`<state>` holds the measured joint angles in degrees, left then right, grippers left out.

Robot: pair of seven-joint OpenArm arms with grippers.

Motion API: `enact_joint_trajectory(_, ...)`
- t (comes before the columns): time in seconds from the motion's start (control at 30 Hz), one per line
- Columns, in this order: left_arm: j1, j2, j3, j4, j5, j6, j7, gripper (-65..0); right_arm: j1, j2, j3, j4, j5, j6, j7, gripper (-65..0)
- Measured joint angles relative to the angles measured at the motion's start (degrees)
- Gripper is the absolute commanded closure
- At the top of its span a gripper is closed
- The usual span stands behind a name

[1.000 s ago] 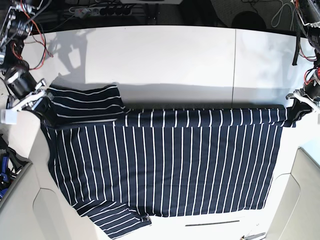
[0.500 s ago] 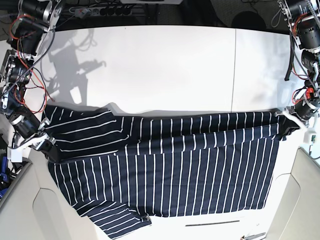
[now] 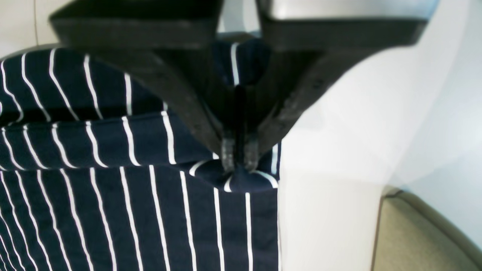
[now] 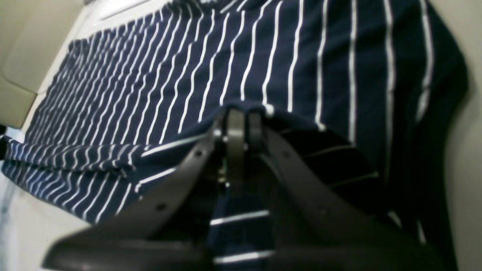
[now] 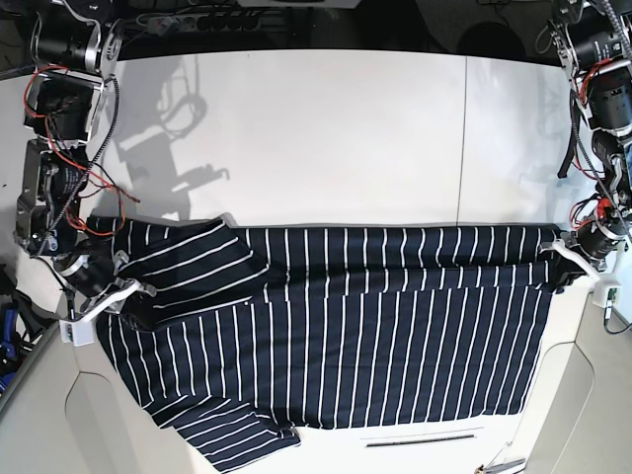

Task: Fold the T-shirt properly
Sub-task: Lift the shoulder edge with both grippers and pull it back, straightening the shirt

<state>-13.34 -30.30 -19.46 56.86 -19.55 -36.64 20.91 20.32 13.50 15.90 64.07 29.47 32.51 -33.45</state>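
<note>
Next, my left gripper grabs the fold's corner [image 5: 545,230] and helps pull the T-shirt back, because the T-shirt's front sleeve lies close to the front edge of the table.
The navy white-striped T-shirt [image 5: 346,336] lies spread across the white table [image 5: 326,138], its far edge doubled over toward the front. At the base view's right, my left gripper [image 5: 559,259] is shut on the shirt's folded corner. The left wrist view shows that gripper [image 3: 239,167] pinching a bunched bit of T-shirt [image 3: 113,210]. At the base view's left, my right gripper [image 5: 126,293] is shut on the other folded corner by the sleeve. In the right wrist view the striped T-shirt [image 4: 188,64] drapes over that closed gripper [image 4: 239,114].
Beige pads sit at the front left corner [image 5: 59,415] and front right corner [image 5: 592,385]. A thin dark line [image 5: 415,441] marks the table near the front edge. Cables and a power strip [image 5: 197,20] run along the back.
Both grippers have travelled toward the table's front with the shirt's far edge, so the folded-over band is wider. The sleeve at the left still sticks out from the shirt's body.
</note>
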Motion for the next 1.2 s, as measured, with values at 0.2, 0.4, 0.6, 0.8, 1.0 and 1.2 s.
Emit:
enact_joint_trajectory(0.2, 0.0, 0.0, 0.0, 0.0, 0.0, 0.5, -1.1, -9.0, 2.9, 0.0, -0.9, -4.4, -1.6, -0.1, 1.5, 0.0)
enact_joint_trajectory(0.4, 0.0, 0.0, 0.0, 0.0, -1.4, 2.8, -0.4, -31.6, 3.2, 0.1, -0.9, -7.0, -2.1, -0.2, 2.6, -38.4)
enact_joint_trajectory(0.6, 0.0, 0.0, -1.2, 0.0, -6.6, 3.0, 3.8, -33.1, 3.2, 0.0, 0.4, -5.9, -2.1, -0.2, 1.4, -44.5)
enact_joint_trajectory(0.8, 0.5, 0.0, -8.8, 0.0, -12.1, 0.2, 11.7, -33.1, 3.3, 0.0, 9.1, 0.4, -1.9, -0.1, -10.5, -44.4)
enact_joint_trajectory(1.0, 2.6, 0.0, -11.3, 0.0, -16.6, 0.2, 15.1, -33.1, 3.2, 0.2, 18.8, 1.7, 3.4, -0.2, -14.7, -44.4)
enact_joint_trajectory(1.2, 6.1, 0.7, -11.4, 0.0, -16.4, 0.2, 13.7, -44.1, -2.9, 1.6, 21.0, 1.9, 5.5, -0.7, -14.1, -44.4)
